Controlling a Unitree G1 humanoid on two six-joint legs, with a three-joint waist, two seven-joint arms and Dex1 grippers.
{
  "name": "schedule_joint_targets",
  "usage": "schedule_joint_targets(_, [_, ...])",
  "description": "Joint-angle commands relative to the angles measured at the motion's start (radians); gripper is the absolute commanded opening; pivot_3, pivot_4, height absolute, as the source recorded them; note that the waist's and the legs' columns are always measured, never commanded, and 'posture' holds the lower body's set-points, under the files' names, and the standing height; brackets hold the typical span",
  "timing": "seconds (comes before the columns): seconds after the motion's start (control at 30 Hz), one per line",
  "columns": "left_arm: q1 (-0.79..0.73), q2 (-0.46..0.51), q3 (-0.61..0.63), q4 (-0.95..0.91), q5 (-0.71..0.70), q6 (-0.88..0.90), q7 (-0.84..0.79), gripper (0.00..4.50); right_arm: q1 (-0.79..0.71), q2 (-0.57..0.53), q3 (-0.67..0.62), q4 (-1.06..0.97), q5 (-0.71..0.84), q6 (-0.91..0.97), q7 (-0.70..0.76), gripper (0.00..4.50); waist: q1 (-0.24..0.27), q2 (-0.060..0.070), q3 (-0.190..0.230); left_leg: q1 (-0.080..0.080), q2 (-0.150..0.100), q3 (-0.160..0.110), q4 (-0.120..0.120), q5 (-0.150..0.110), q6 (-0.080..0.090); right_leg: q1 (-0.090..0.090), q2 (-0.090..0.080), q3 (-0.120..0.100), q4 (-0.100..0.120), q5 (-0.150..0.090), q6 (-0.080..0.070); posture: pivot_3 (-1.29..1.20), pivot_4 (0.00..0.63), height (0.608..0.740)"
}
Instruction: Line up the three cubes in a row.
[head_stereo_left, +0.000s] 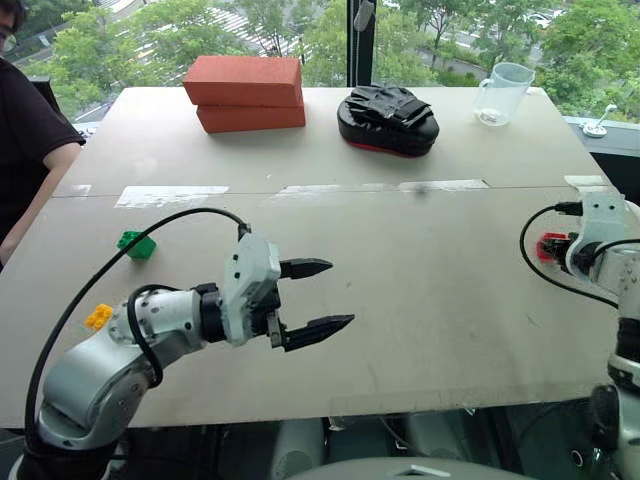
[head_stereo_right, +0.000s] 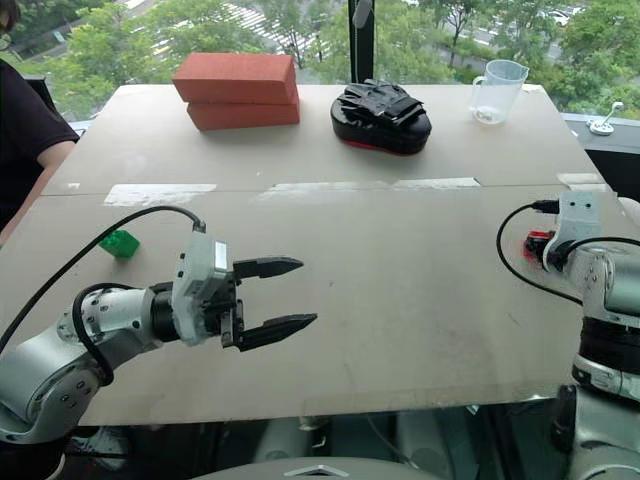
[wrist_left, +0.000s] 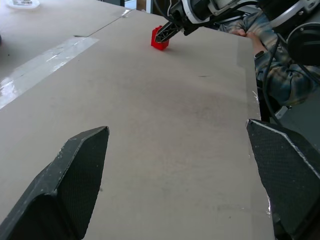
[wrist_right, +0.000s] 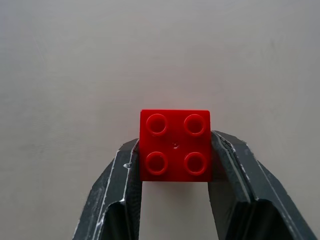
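Observation:
My right gripper needs to place the red cube, which it holds just above the table, down on bare table (head_stereo_left: 400, 255), in front of the white tape and the black padded mitt.
My right gripper holds the red cube (wrist_right: 175, 145) just above the table at the far right, one black finger pressed to each side. The left wrist view shows the same red cube (wrist_left: 160, 39) with the right gripper's fingertips (wrist_left: 166, 33) on it. A green cube (head_stereo_left: 137, 244) lies on the table's left part. Nearer the front left edge sits a yellow cube (head_stereo_left: 98, 317), beside my left arm. My left gripper (head_stereo_left: 315, 297) hovers open over the bare table, holding nothing.
At the back of the table (head_stereo_left: 420, 300) stand two stacked red-orange bricks (head_stereo_left: 245, 92), a black padded mitt (head_stereo_left: 388, 120) and a clear plastic jug (head_stereo_left: 502, 92). A person (head_stereo_left: 25, 150) sits at the left edge. A plaid sleeve (wrist_left: 272, 65) shows beyond the table's right side.

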Motion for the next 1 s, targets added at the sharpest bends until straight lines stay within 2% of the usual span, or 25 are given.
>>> schedule_joint_targets(0.03, [0.063, -0.023, 0.062, -0.041, 0.010, -0.063, 0.012, 4.50, 0.009, -0.110, 0.177, -0.144, 0.095, -0.211, 0.357, 1.29, -0.009, 0.002, 0.001, 0.000, 0.000, 0.000, 0.000, 0.000, 0.000, 0.000, 0.000, 0.000, 0.000, 0.000, 0.000, 0.00, 0.150, 0.740])
schedule_joint_targets(0.07, [0.092, -0.022, 0.072, -0.047, 0.022, -0.080, 0.002, 4.50, -0.006, -0.142, 0.251, -0.151, 0.090, -0.265, 0.444, 1.29, -0.011, 0.002, 0.001, 0.001, 0.001, 0.000, 0.000, 0.000, 0.000, 0.000, 0.000, 0.000, 0.001, 0.000, 0.000, 0.00, 0.150, 0.740])
schedule_joint_targets(0.17, [0.189, -0.004, 0.128, -0.077, -0.004, -0.078, -0.020, 4.50, -0.164, -0.146, 0.504, 0.001, -0.024, -0.504, 0.673, 1.29, -0.028, 0.001, 0.002, 0.002, 0.002, 0.000, 0.000, 0.000, 0.000, 0.000, 0.001, 0.000, 0.001, -0.001, -0.001, 0.00, 0.150, 0.740])
schedule_joint_targets(0.3, [0.263, 0.010, 0.184, -0.109, -0.023, -0.079, -0.027, 4.50, -0.331, -0.095, 0.667, 0.260, -0.144, -0.730, 0.836, 1.29, -0.016, -0.002, 0.003, 0.002, 0.002, -0.001, 0.002, 0.000, 0.000, 0.000, 0.001, -0.001, 0.002, -0.001, -0.002, 0.00, 0.150, 0.740])
schedule_joint_targets(0.4, [0.299, 0.011, 0.213, -0.129, -0.030, -0.079, -0.024, 4.50, -0.394, -0.059, 0.714, 0.387, -0.191, -0.833, 0.909, 1.29, 0.004, -0.002, 0.003, 0.001, 0.001, -0.001, 0.002, 0.000, 0.000, 0.000, 0.000, -0.001, 0.001, 0.000, -0.002, 0.00, 0.150, 0.740])
schedule_joint_targets(0.6, [0.366, 0.005, 0.259, -0.159, -0.035, -0.078, -0.006, 4.50, -0.459, 0.002, 0.754, 0.527, -0.260, -0.951, 1.004, 1.29, 0.005, -0.001, 0.004, 0.000, 0.001, 0.001, 0.001, 0.000, 0.000, 0.000, -0.001, -0.001, -0.001, 0.000, -0.002, 0.00, 0.150, 0.740])
schedule_joint_targets(1.0, [0.398, 0.006, 0.283, -0.172, -0.053, -0.078, 0.017, 4.50, -0.494, 0.058, 0.732, 0.626, -0.329, -1.005, 1.012, 1.29, 0.004, 0.000, 0.004, 0.001, 0.001, 0.001, 0.002, 0.000, 0.000, 0.000, -0.001, -0.002, 0.002, 0.000, -0.002, 0.00, 0.150, 0.740])
